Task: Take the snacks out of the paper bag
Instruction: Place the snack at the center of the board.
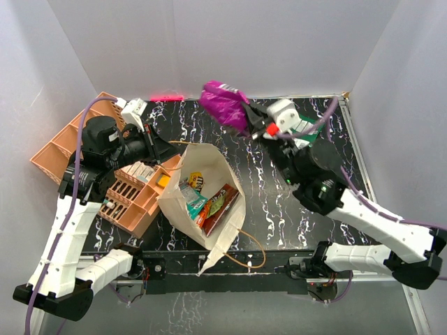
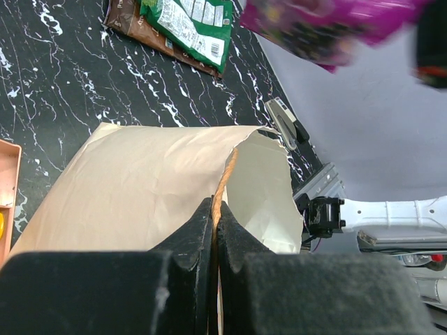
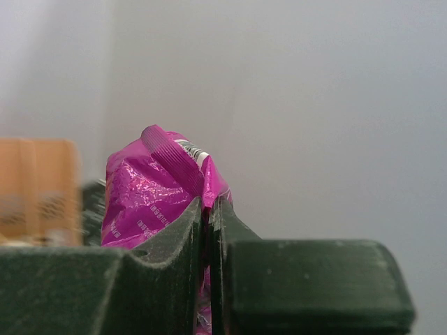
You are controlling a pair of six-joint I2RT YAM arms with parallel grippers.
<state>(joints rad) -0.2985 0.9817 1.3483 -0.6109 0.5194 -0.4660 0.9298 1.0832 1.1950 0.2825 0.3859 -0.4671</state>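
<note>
My right gripper will release the purple packet on the green packet [image 1: 305, 126] near the back corner of the table. The purple packet is now high above the table, well short of that corner.
The cream paper bag [image 1: 183, 209] lies open at the table's middle, mouth up. Inside show a red packet [image 1: 220, 202], a teal-green one [image 1: 192, 201] and a small yellow-brown one [image 1: 197, 180]. My left gripper [image 1: 170, 149] is shut on the bag's tan handle at its rim [image 2: 225, 171]; the bag's side [image 2: 140, 181] fills the left wrist view. My right gripper [image 1: 255, 127] is shut on a purple packet [image 1: 223, 105] and holds it high near the back wall; it shows in the right wrist view [image 3: 150, 192] too. A green packet [image 2: 188, 24] lies on a dark-brown pouch [image 2: 129, 21] on the table.
An orange compartment tray [image 1: 70, 143] with small boxes sits at the left, partly under my left arm. A pink strip [image 1: 166, 98] lies at the back edge. The bag's other handle loop [image 1: 255, 255] hangs over the table's front edge. White walls close three sides.
</note>
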